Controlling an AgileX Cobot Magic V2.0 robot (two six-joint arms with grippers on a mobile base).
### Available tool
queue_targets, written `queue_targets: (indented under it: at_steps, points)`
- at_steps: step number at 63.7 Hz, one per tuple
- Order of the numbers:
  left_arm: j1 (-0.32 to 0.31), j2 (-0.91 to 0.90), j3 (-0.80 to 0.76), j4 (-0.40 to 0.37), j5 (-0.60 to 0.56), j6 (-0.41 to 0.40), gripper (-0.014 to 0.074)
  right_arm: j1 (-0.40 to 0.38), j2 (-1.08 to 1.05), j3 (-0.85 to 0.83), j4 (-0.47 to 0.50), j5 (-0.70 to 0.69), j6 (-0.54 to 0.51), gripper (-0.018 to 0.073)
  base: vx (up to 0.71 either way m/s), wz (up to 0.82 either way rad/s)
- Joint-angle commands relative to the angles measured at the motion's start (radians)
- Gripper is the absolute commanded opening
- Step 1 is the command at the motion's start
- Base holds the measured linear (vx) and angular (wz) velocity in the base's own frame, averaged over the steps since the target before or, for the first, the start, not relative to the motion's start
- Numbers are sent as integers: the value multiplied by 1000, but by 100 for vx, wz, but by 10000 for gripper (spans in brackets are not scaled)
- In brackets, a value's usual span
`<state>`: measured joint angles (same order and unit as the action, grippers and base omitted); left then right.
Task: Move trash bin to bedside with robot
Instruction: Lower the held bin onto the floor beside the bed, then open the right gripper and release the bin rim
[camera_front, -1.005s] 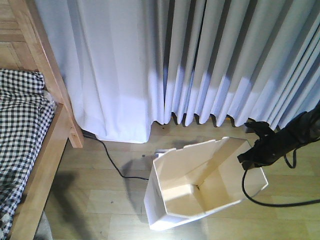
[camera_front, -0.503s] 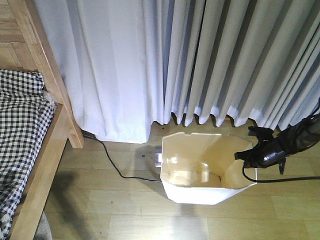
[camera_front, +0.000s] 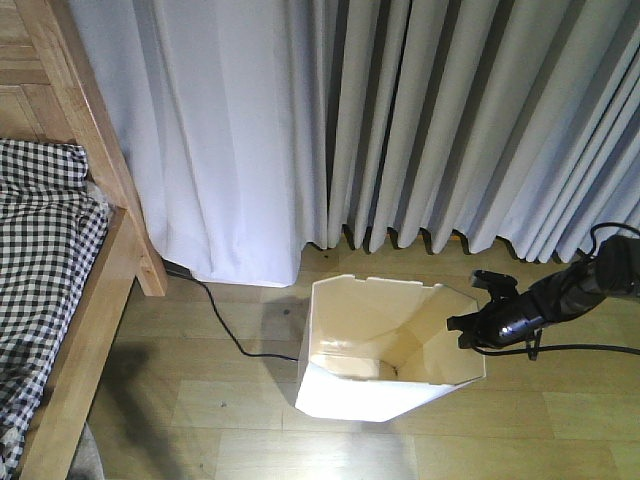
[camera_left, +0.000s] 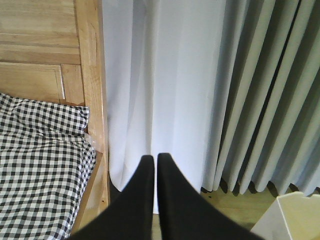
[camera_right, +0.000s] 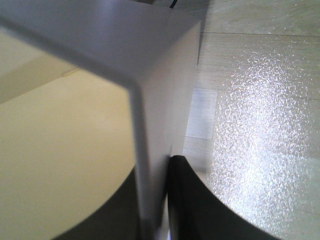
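Observation:
The right gripper should set the white trash bin down upright on the wooden floor (camera_front: 366, 430) by the bright shine.
The white trash bin (camera_front: 365, 398) is held tilted over the wooden floor in front of the curtains, its cream inside showing. My right gripper (camera_front: 463, 331) is at the end of the slim black robot arm (camera_front: 565, 295). It is shut on the bin's right rim. In the right wrist view the thin bin wall (camera_right: 150, 100) runs between the two black fingers of the right gripper (camera_right: 156, 165). The bedside, a light wooden bed frame (camera_front: 95, 330) with checked bedding (camera_front: 40, 250), lies at the left. My left gripper (camera_left: 152, 158) hangs shut and empty, facing the bed frame (camera_left: 92, 75) and the curtain.
Pale pleated curtains (camera_front: 400, 120) hang to the floor behind the bin. A loose black cable (camera_front: 225, 325) runs across the floor between bed and bin. The arm's own cable (camera_front: 580, 350) trails at the right. A corner of the bin (camera_left: 295, 215) shows in the left wrist view.
The bin went from strongly tilted to less tilted, then shifted a little left toward the bed. The right gripper moved down and left with the rim in its hold.

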<state>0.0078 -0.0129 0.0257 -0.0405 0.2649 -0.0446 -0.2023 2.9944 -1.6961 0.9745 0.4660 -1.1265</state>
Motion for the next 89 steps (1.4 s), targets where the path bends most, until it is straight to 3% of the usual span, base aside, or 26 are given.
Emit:
queue_targets:
  at_steps: [1,12,32,48,60,71,89]
  points:
    - [1,-14,12,-4,-69,-6,-6,-4,-51,-64,47,118,16,-1,0,0]
    - [1,-14,12,-4,-69,-6,-6,-4,5,-145,-7,130,80,1,0,0]
    - [1,-14,12,-4,-69,-6,-6,-4,57,-267,-214,177,281,12,0,0]
    - [1,-14,12,-4,-69,-6,-6,24,76,-309,-230,192,283,17,0,0]
    - [1,-14,12,-4,-69,-6,-6,76,76,-309,-303,141,342,31,0,0]
    - [1,-14,12,-4,-69,-6,-6,75,79,-310,-324,131,398,43,0,0]
    - [1,-14,12,-4,-69,-6,-6,75,82,-310,-326,133,403,125,0,0]
